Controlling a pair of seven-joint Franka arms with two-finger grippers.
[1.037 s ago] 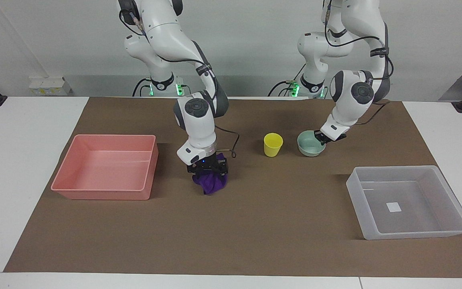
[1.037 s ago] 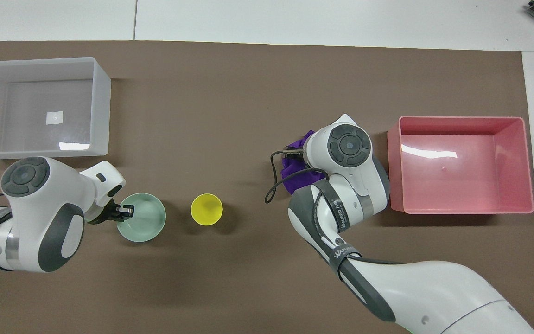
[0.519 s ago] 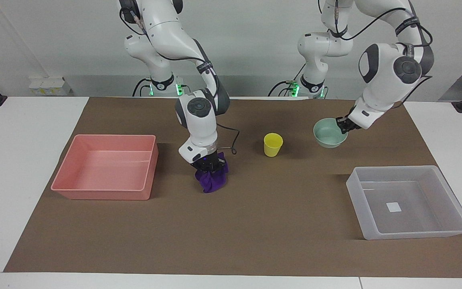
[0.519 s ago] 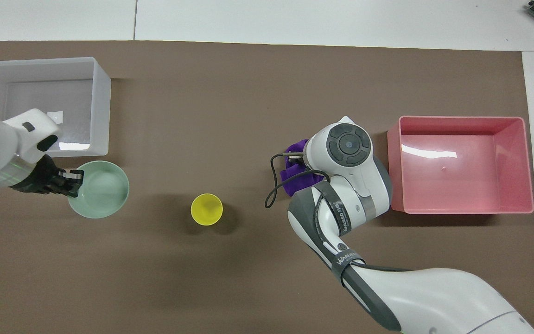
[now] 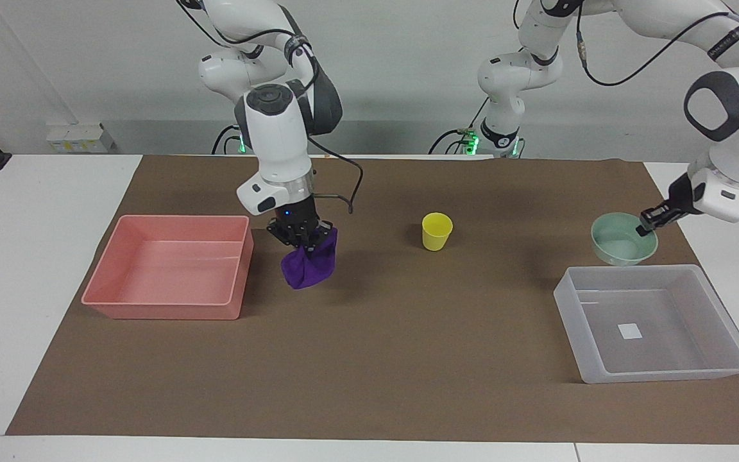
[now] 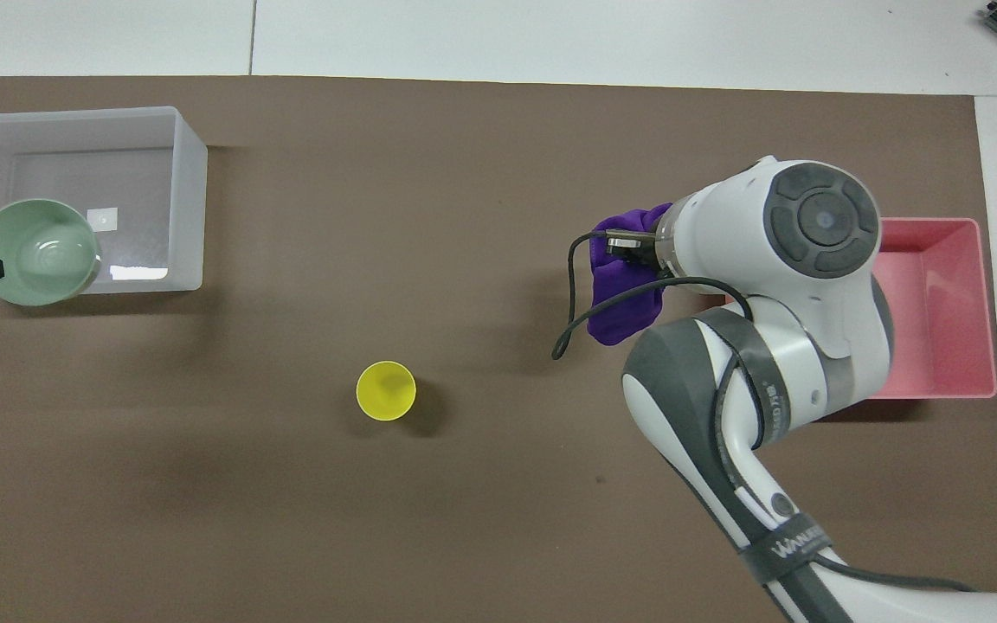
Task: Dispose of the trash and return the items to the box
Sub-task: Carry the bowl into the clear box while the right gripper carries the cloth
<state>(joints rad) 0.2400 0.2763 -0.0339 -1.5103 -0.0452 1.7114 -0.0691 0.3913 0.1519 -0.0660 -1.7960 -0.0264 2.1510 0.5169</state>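
Observation:
I need to have my left gripper let go of the mint-green bowl above the white sticker on the clear-grey box's bottom (image 6: 88,208).
My right gripper (image 5: 302,239) is shut on the purple cloth wad (image 5: 308,266), which hangs from it in the air over the mat, close beside the pink bin (image 5: 164,311). The cloth also shows in the overhead view (image 6: 624,303) under the right gripper (image 6: 628,247). My left gripper (image 5: 646,230) is shut on the rim of the mint-green bowl (image 5: 620,240) and holds it up over the robot-side edge of the clear-grey box (image 5: 658,375). In the overhead view the bowl (image 6: 40,251) covers the middle part of the box's robot-side edge. The yellow cup (image 5: 437,231) stands upright mid-mat.
The pink bin (image 6: 974,311) sits at the right arm's end of the brown mat, partly covered by the right arm in the overhead view. The clear box holds only its white sticker (image 5: 630,331). The yellow cup (image 6: 386,391) stands between the two arms.
The left gripper lifted the bowl off the mat and carried it over the clear box's edge. The right gripper lifted the purple cloth and moved it toward the pink bin.

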